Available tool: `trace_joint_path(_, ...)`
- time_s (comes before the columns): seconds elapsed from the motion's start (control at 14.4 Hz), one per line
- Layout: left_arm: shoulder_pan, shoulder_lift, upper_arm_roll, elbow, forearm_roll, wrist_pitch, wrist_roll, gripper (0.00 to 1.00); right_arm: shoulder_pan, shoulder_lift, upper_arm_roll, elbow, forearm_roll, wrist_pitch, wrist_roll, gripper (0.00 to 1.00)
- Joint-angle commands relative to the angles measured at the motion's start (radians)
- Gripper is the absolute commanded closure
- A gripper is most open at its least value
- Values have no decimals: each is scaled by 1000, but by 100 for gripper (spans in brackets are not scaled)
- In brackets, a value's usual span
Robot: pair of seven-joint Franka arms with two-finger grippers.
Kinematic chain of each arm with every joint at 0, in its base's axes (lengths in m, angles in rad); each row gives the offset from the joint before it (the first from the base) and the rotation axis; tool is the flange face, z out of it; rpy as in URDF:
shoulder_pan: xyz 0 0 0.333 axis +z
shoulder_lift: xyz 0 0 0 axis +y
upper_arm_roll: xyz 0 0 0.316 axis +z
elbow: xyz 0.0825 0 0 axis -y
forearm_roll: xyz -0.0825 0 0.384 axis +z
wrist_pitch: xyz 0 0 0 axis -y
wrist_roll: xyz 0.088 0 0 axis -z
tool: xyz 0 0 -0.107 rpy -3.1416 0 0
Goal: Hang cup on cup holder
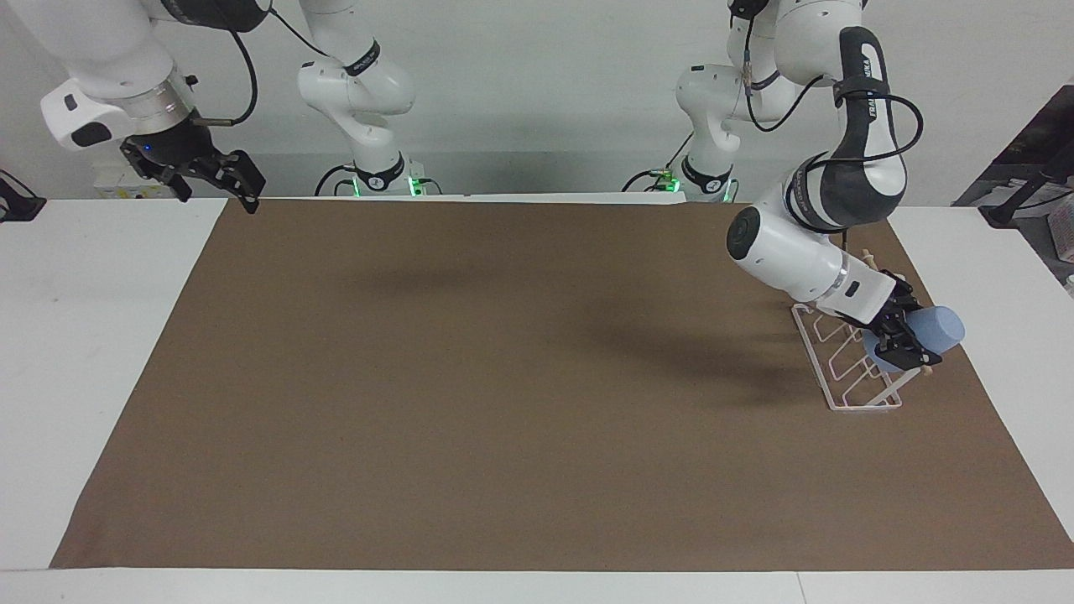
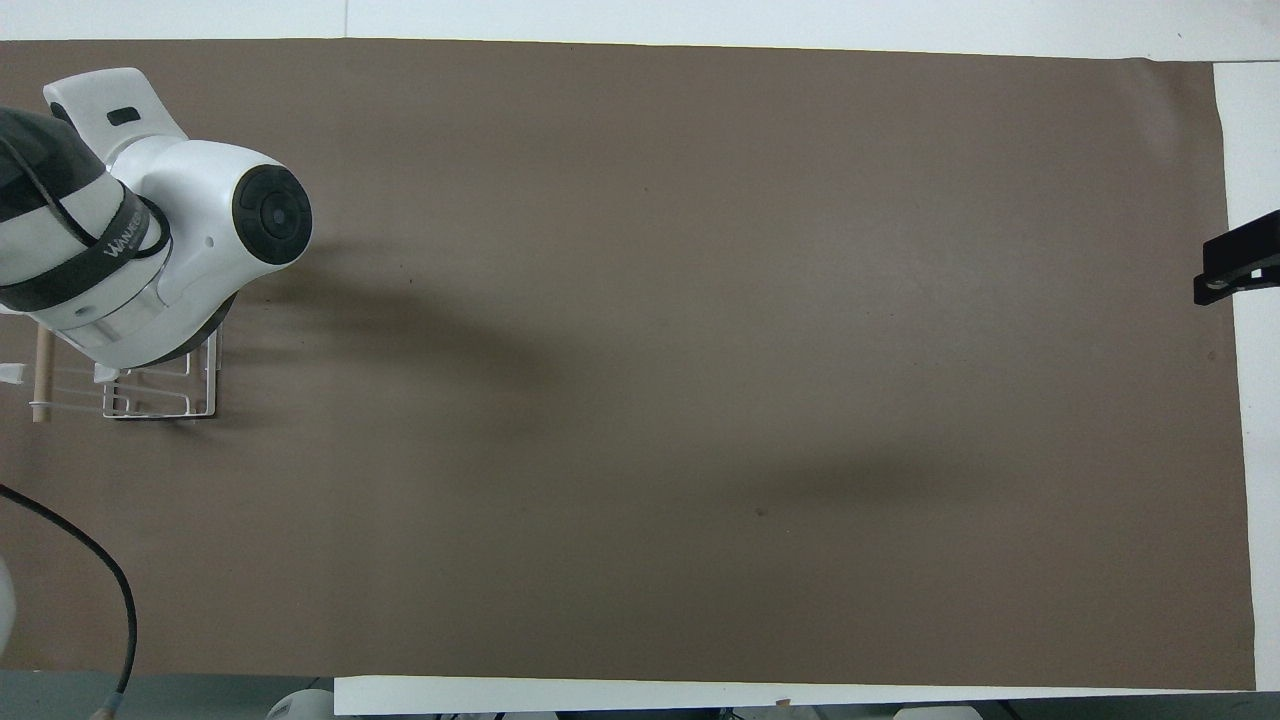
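Next, I release the light-blue cup from my left gripper on the white cup holder's peg point(image 2: 149, 258) farthest from the black cable. The cup now hangs over the holder's prongs.
The light-blue cup point(image 1: 938, 330) lies on its side in my left gripper point(image 1: 904, 342), which is shut on it. It hangs over the slanted prongs of the white wire cup holder point(image 1: 843, 382), by the wooden dowel's end point(image 1: 925, 369). I cannot tell whether cup and prong touch. In the overhead view the left arm hides the cup; only part of the cup holder point(image 2: 160, 400) and its dowel point(image 2: 42, 375) show. My right gripper point(image 1: 214, 178) is open and empty, raised over the table's corner at the right arm's end; it shows at the overhead view's edge point(image 2: 1238, 270).
A brown mat point(image 1: 503, 377) covers most of the white table point(image 1: 84, 335). The cup holder stands on the mat toward the left arm's end. A black cable point(image 2: 95, 560) hangs at the overhead view's lower corner.
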Motion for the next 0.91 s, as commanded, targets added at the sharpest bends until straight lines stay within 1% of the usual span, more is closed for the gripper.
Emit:
trace_joint_path(0.0, 17, -27, -7, -44, 11, 34, -23, 70, -8, -17, 13, -28, 20, -5, -15, 0)
trace_joint_path(0.07, 20, -27, -7, -47, 7, 37, -23, 70, 1, -34, 6, -45, 20, -3, -15, 0)
trace_joint_path(0.14, 29, -28, -7, -56, 3, 39, -23, 70, 55, -57, -37, -62, 18, 1, -15, 0)
trace_joint_path(0.21, 30, -34, -7, -67, 3, 40, -23, 70, 77, -60, -69, -65, 17, 5, -15, 0)
trace_joint_path(0.42, 46, -36, -7, -76, 3, 74, -29, 70, 82, -72, -68, -82, 17, 5, -15, 0)
trace_joint_path(0.63, 55, -37, -7, -87, 3, 100, -30, 70, 77, -48, -67, -79, 20, 3, -23, 0)
trace_joint_path(0.84, 80, -42, -7, -104, 2, 132, -30, 69, 82, -49, -67, -79, 18, 3, -27, 0)
